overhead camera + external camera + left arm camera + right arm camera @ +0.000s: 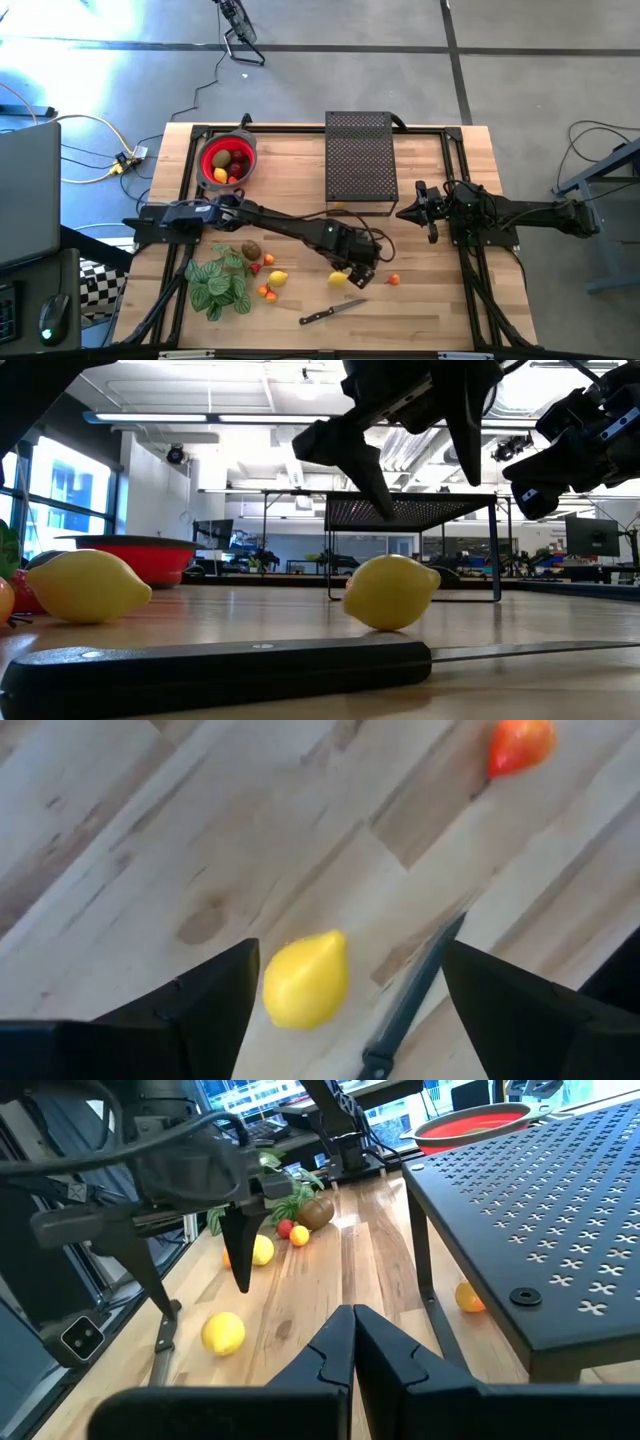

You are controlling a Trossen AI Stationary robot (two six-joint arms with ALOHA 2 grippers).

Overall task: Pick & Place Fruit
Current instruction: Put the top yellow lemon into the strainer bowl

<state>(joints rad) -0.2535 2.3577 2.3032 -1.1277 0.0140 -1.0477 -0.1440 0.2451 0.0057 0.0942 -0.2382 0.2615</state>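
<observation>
My left gripper needs to close around the middle of the yellow lemon (338, 278) (305, 984) next to the blade of the knife and leave the lemon's pointed end free.
A yellow lemon (305, 980) lies on the wooden table near its middle, just beside the knife's blade. My left gripper (350, 955) hangs open above it, pointing steeply down, one finger on either side and clear of the fruit; the low view shows the fingers (372, 472) well above the lemon (390, 592). A small orange-red fruit (520, 745) lies a little to the right. A second lemon (278, 279), a kiwi (250, 250) and tiny orange pieces (266, 291) rest by the plant. The red bowl (246, 150) at the far left holds several fruits. My right gripper (352, 1330) waits shut at the right.
A black-handled knife (333, 312) lies near the front edge, its blade pointing to the right. A green striped plant (220, 285) sits at the front left. A black perforated rack (360, 155) stands at the far middle, with an orange fruit (470, 1296) under it.
</observation>
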